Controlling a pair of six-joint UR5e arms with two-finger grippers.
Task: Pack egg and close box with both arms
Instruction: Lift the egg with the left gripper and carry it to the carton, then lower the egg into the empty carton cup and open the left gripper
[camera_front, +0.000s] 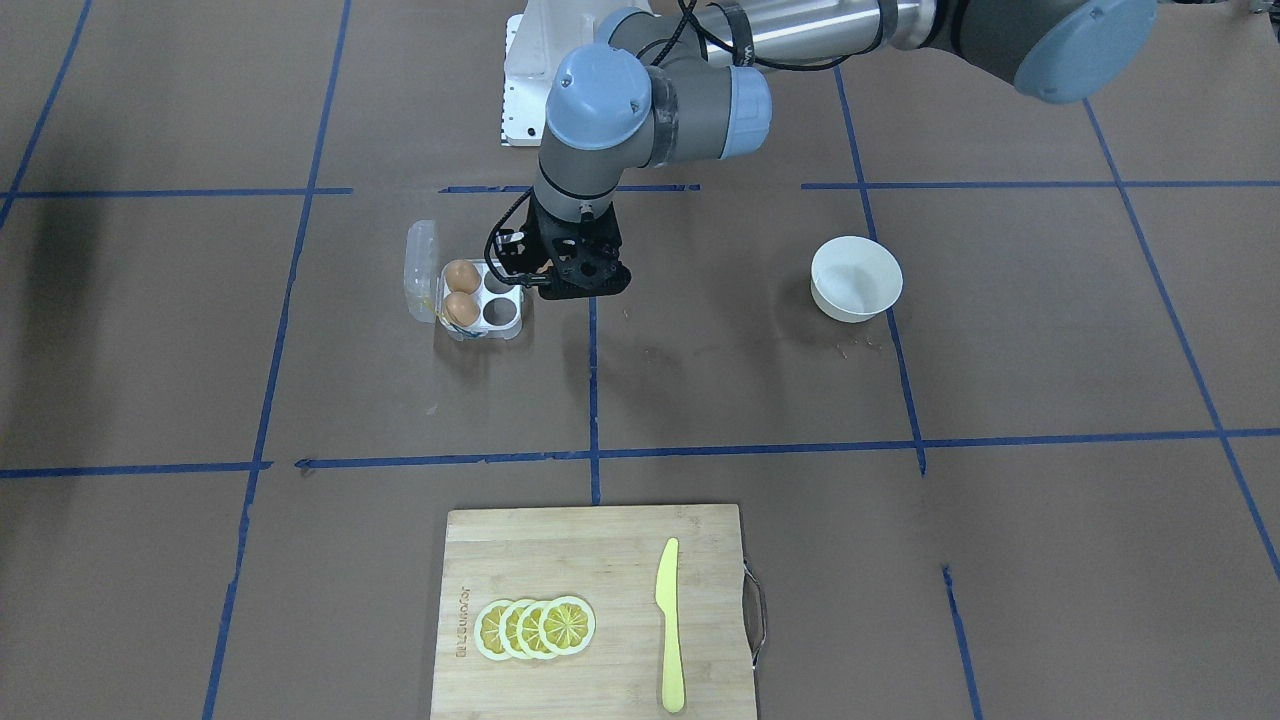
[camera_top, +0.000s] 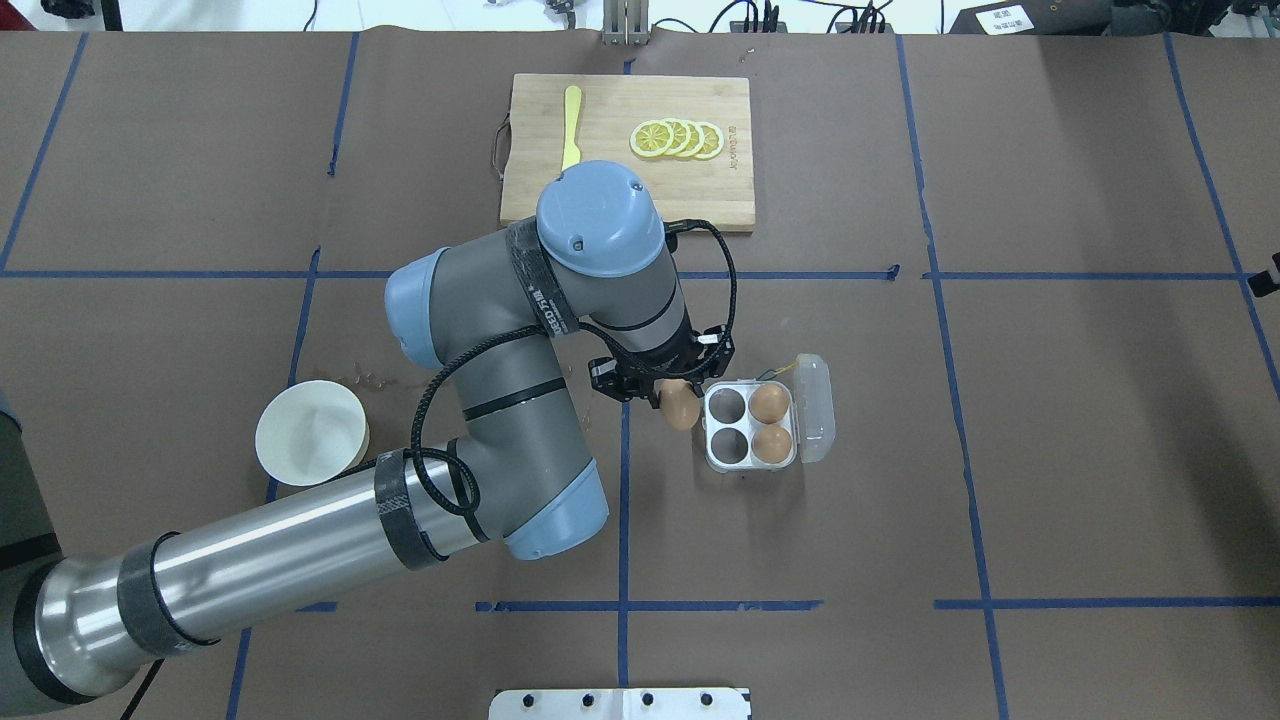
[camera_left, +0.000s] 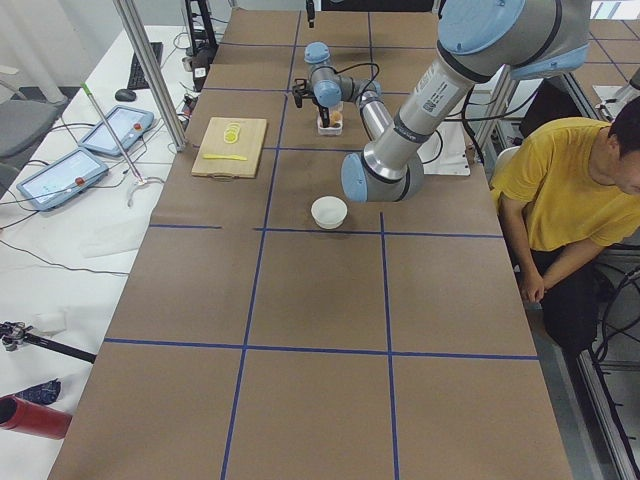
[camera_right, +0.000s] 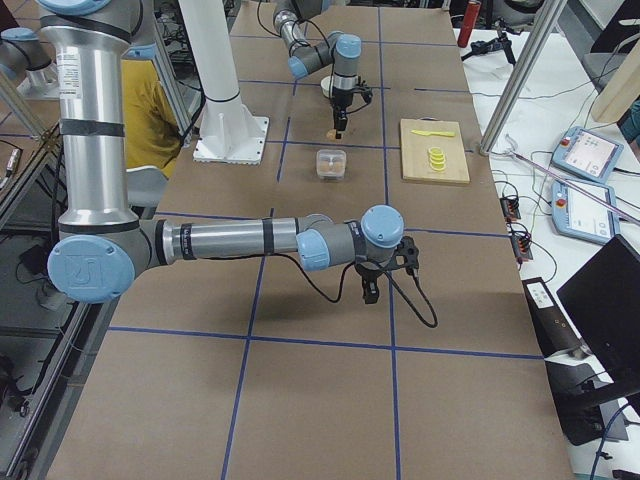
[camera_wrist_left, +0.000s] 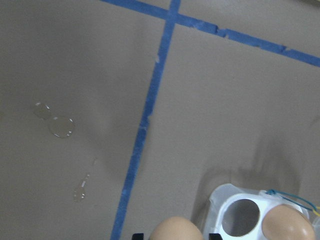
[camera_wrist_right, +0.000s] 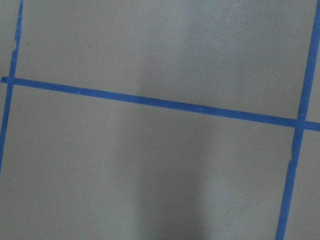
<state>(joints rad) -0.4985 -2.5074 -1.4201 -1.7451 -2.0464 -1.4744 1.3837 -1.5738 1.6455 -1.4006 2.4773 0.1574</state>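
Observation:
I should release the orange-brown egg in the carton's empty cup farther from the cutting board (camera_front: 497, 280) with my left gripper.
My left gripper (camera_top: 674, 395) is shut on an orange-brown egg (camera_top: 681, 409) and holds it just left of the clear egg carton (camera_top: 712, 455), above the table. The carton's lid (camera_top: 816, 408) lies open on the far side from the gripper. Two eggs (camera_top: 769, 403) (camera_top: 772, 443) sit in the cups nearest the lid; the two cups nearest the gripper are empty. The left wrist view shows the held egg (camera_wrist_left: 176, 230) at the bottom edge and the carton (camera_wrist_left: 223, 196) beside it. My right gripper (camera_right: 370, 290) hangs low over bare table far from the carton; I cannot tell whether it is open or shut.
A round white bowl (camera_top: 308, 433) stands left of my left arm. A wooden cutting board (camera_top: 625, 190) at the far side holds lemon slices (camera_top: 677, 139) and a yellow knife (camera_top: 571, 125). A person in yellow (camera_left: 560, 200) sits beside the table.

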